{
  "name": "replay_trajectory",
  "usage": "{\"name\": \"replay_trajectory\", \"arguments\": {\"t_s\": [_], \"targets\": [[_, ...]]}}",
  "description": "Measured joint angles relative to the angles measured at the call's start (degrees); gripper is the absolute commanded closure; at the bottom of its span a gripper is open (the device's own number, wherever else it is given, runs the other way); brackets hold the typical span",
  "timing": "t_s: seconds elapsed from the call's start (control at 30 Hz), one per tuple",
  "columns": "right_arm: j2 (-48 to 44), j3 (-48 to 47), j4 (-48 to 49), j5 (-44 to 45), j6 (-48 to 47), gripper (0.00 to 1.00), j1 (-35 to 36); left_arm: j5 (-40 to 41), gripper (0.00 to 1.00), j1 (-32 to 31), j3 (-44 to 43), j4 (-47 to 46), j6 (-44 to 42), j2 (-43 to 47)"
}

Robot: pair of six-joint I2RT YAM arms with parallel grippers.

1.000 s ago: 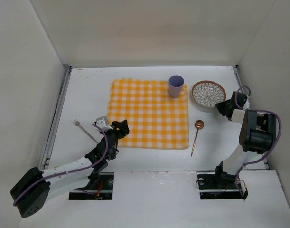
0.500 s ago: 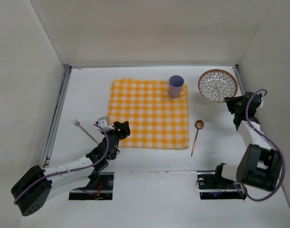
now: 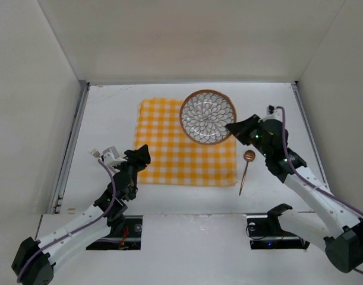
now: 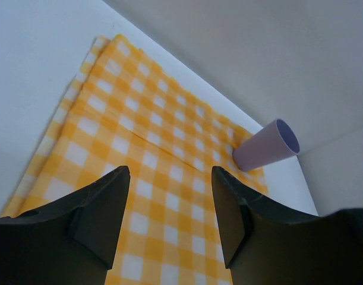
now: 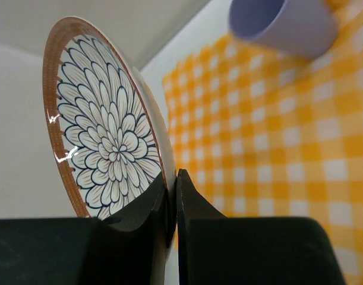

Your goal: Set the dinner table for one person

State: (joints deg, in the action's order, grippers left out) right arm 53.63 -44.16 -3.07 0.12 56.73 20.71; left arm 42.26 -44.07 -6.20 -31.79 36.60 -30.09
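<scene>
I will lay the flower-patterned plate, now lifted and tilted above the cloth, flat on the middle of the yellow-and-white checked cloth (image 3: pixel 180 149) with my right gripper.
A flower-patterned plate with a brown rim (image 3: pixel 208 117) is held by its rim in my shut right gripper (image 3: pixel 234 128), lifted and tilted above the far right part of the yellow-and-white checked cloth (image 3: pixel 169 148) on the white dinner table (image 3: pixel 110 113). The right wrist view shows the plate (image 5: pixel 107 139) pinched at my gripper (image 5: pixel 174 178). The lilac cup (image 5: pixel 282 21) stands on the cloth's far right corner, hidden under the plate from above. My left gripper (image 3: pixel 139 155) is open and empty over the cloth's left edge, seen also in the left wrist view (image 4: pixel 169 178), with the cup (image 4: pixel 267 152) ahead.
A copper spoon (image 3: pixel 246 169) lies on the table just right of the cloth. A fork's tines (image 3: pixel 95 153) show left of my left arm; its handle is hidden. Metal rails (image 3: pixel 71 145) run along the table's sides, with white walls behind.
My right gripper has carried the plate from the table's far right corner leftward to above the cloth and cup. My left arm has shifted slightly left over the fork.
</scene>
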Motion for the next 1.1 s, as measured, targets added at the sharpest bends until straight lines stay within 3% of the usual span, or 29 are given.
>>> {"name": "replay_trajectory", "arguments": {"t_s": [0.13,0.33,1.1], "targets": [[5.33,-0.02,0.52,3.06,0.37,0.92,10.78,-0.46,0.44,3.78,0.00,3.80,2.71,-0.72],[20.26,-0.04,2.29,5.88,1.79,0.92,17.81,-3.50,0.45,9.09,0.22,7.58,5.35,-2.27],[37.94,0.85,14.67,5.18,7.39,0.89,18.64,-7.32,0.44,11.56,0.24,8.02,7.87,-4.46]]}}
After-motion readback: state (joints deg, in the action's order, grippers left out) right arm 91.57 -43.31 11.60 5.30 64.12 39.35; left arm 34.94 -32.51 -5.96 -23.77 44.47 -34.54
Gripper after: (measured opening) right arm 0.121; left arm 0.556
